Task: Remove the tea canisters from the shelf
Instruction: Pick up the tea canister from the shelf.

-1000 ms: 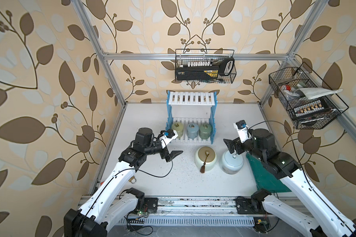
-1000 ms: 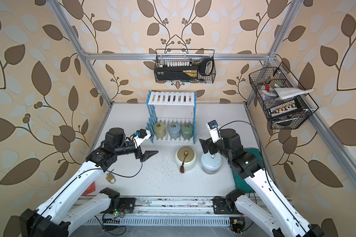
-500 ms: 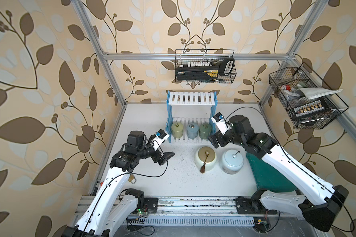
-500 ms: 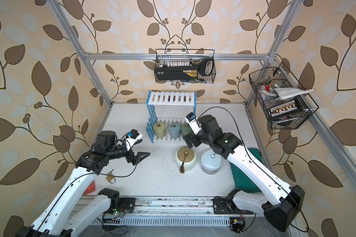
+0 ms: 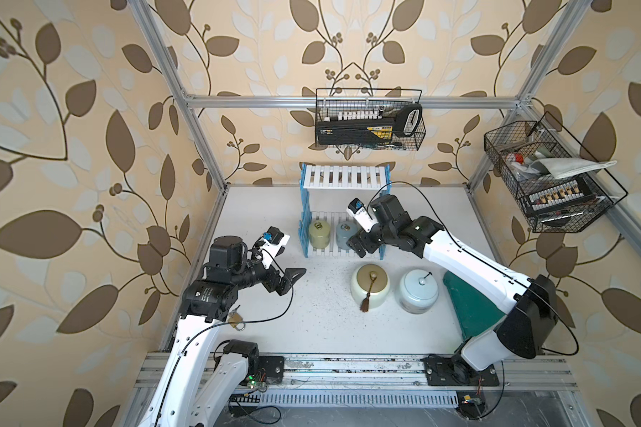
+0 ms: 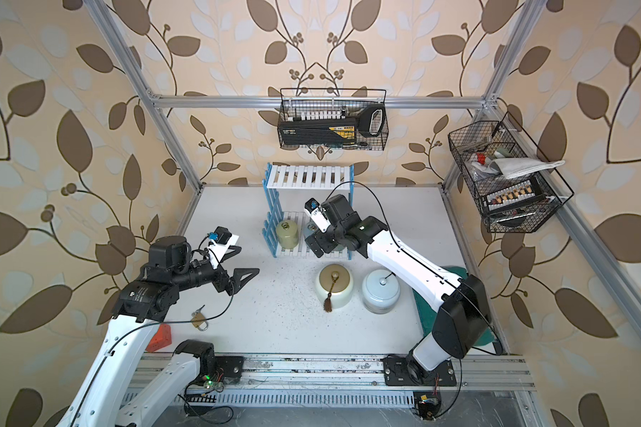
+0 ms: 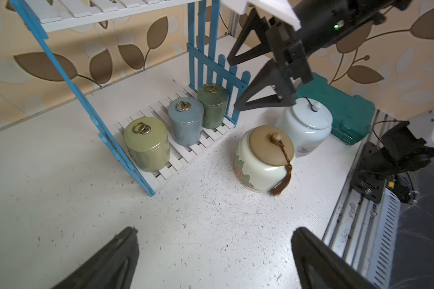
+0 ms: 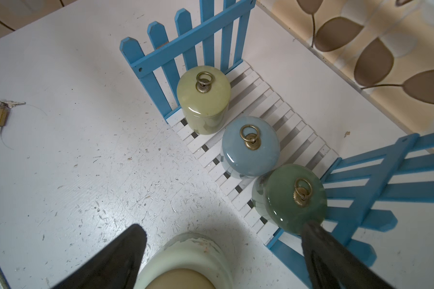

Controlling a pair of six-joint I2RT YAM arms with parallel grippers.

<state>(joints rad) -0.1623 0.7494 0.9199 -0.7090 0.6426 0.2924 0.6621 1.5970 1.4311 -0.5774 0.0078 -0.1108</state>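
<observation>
The robot's right gripper needs to next close around the sides of the grey-blue tea canister (image 5: 344, 237) (image 8: 248, 155), between the yellow-green and sage green canisters.
The shelf (image 5: 343, 177) stands at the back of the table. On its lower board are three small tea canisters: yellow-green (image 8: 203, 100), grey-blue (image 8: 251, 150) and sage green (image 8: 290, 200). In both top views my right arm hides the sage one. The cream canister (image 5: 370, 286) and the pale-blue canister (image 5: 418, 290) stand on the table in front of the shelf. My right gripper (image 5: 363, 246) hangs open at the shelf's front right corner, one finger beside the sage canister, holding nothing. My left gripper (image 5: 293, 260) is open and empty, left of the shelf.
A dark green case (image 5: 470, 307) lies on the table at the right. A brass padlock with keys (image 5: 235, 319) lies under my left arm, with a red block (image 6: 160, 336) near it. Black wire baskets hang on the back wall (image 5: 369, 122) and the right wall (image 5: 548, 177).
My right arm has swung left and forward from over the pale-blue canister to the shelf's lower tier. My left arm has drawn back from the shelf toward the left.
</observation>
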